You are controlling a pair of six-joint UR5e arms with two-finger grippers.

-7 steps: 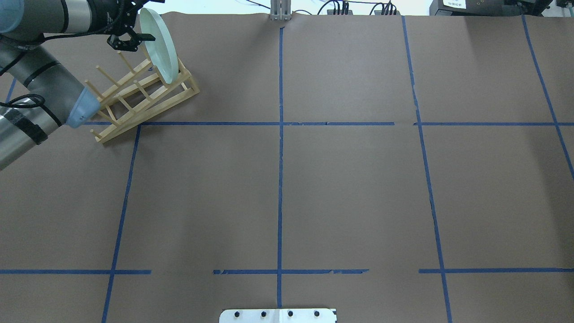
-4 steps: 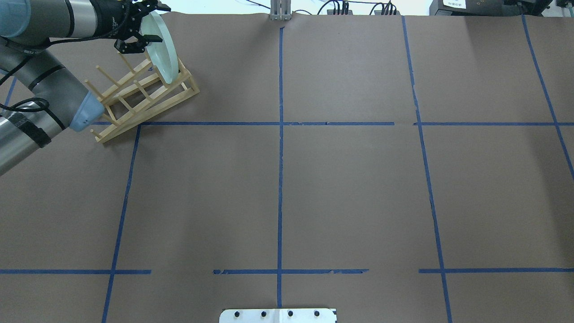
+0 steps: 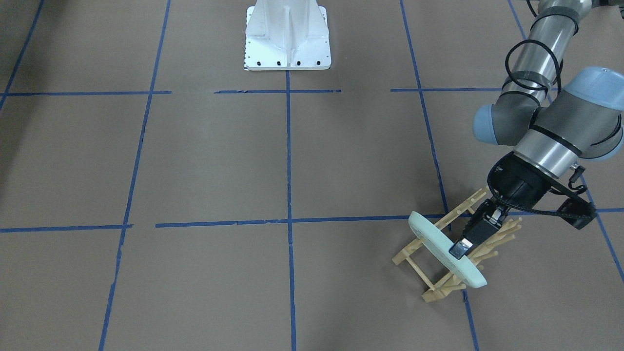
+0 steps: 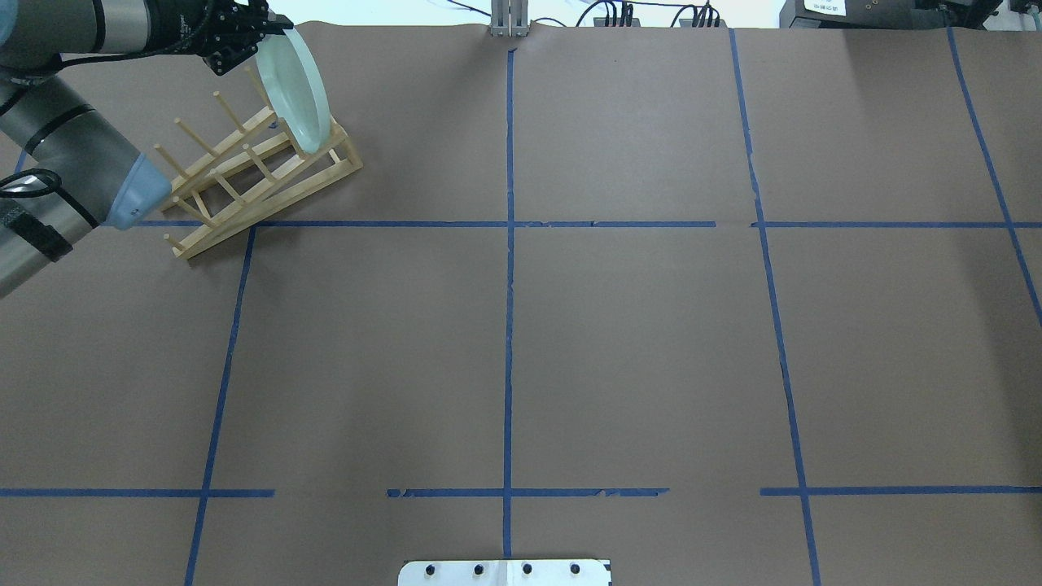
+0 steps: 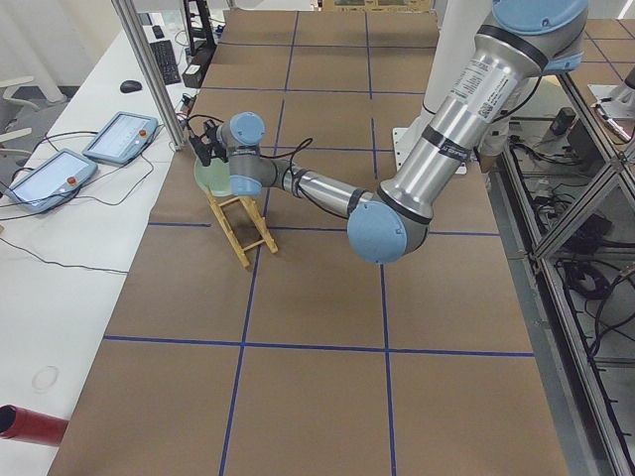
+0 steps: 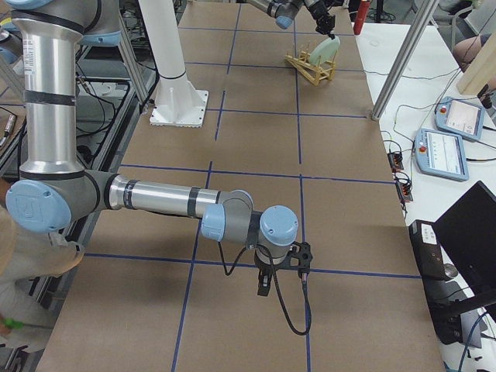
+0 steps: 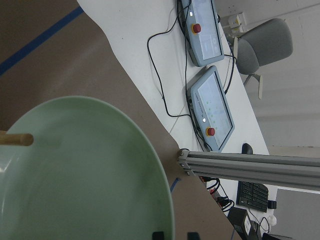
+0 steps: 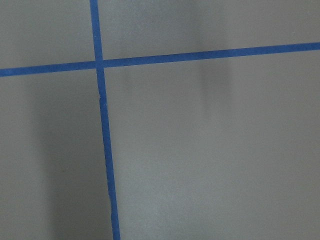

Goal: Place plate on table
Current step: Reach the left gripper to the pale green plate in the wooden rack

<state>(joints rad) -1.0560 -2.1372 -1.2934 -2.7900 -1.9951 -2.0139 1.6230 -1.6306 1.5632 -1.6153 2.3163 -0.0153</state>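
Next, my left gripper sets the plate on the bare brown table (image 3: 365,129) between the white robot base and the wooden rack.
The pale mint-green plate (image 4: 299,89) stands on edge in the light wooden peg rack (image 4: 244,175) at the far left of the brown table (image 4: 635,342). My left gripper (image 4: 262,39) is at the plate's upper rim, shut on it, one finger on each face. The front view shows a finger (image 3: 460,248) across the plate (image 3: 431,239). In the left wrist view the plate (image 7: 85,170) fills the lower left, with both fingertips at the rim. My right gripper (image 6: 263,287) hangs high over bare table far from the rack, wide open.
The white robot base (image 3: 286,34) stands at the table's near middle. Behind the rack are the table's far edge, an aluminium post (image 5: 149,69) and two teach pendants (image 5: 119,137). Brown surface with blue tape lines stretches to the right of the rack.
My left gripper moved onto the plate's upper rim and closed from wide open. The plate's top shifted slightly to the right in the rack.
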